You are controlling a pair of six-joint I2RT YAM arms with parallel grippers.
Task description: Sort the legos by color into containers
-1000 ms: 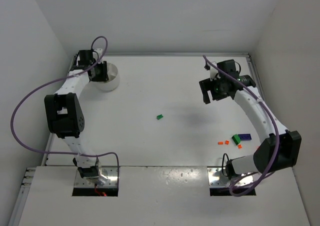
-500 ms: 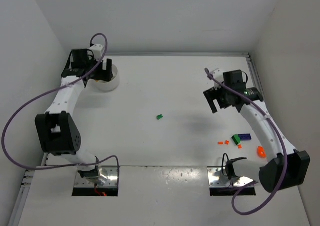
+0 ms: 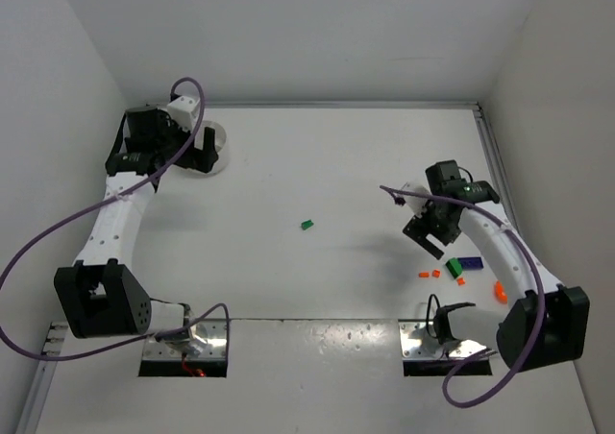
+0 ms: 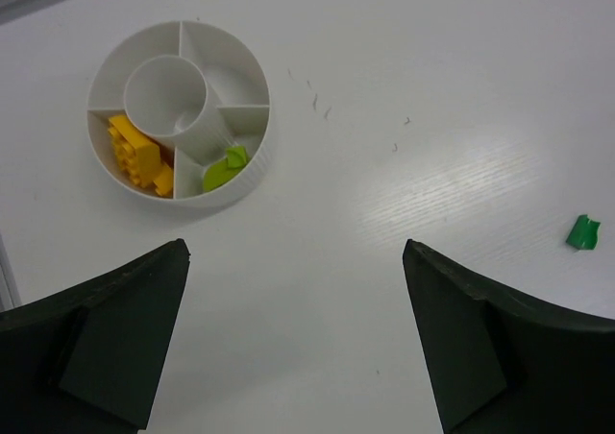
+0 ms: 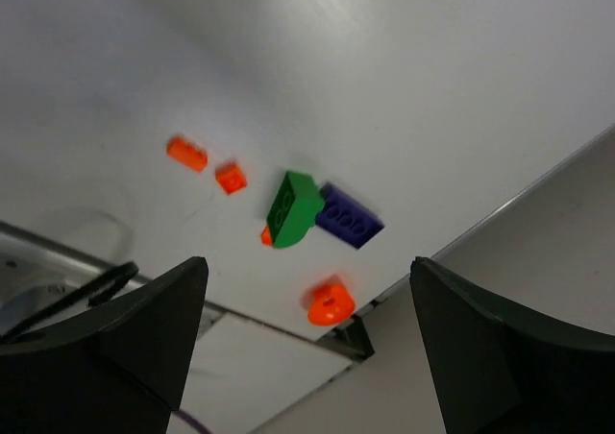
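Note:
My right gripper needs to next close on the sides of the green lego [image 3: 455,268] [image 5: 295,209], the one that lies against the blue lego.
The white divided dish [image 4: 258,156] sits at the far left of the table, half hidden behind my left gripper [image 3: 197,153] in the top view. One section holds yellow legos [image 4: 139,156]; the section beside it holds a green piece [image 4: 224,170]. My left gripper [image 4: 296,252] hangs open and empty just in front of the dish. A lone green lego [image 3: 307,225] lies mid-table. Under my open, empty right gripper [image 5: 307,261] lie three small orange legos [image 5: 186,153], a green one [image 5: 293,208], a blue one [image 5: 348,218] and a rounder orange piece [image 5: 330,301].
The right-hand cluster [image 3: 456,269] lies close to the table's front edge and the right arm's base plate [image 3: 452,343]. Walls close in the table at the back and on both sides. A raised rail [image 3: 495,165] runs along the right edge.
My left gripper has opened and drawn back from over the dish. My right arm has swung toward the front, down over the cluster of legos, and the rounder orange piece now shows.

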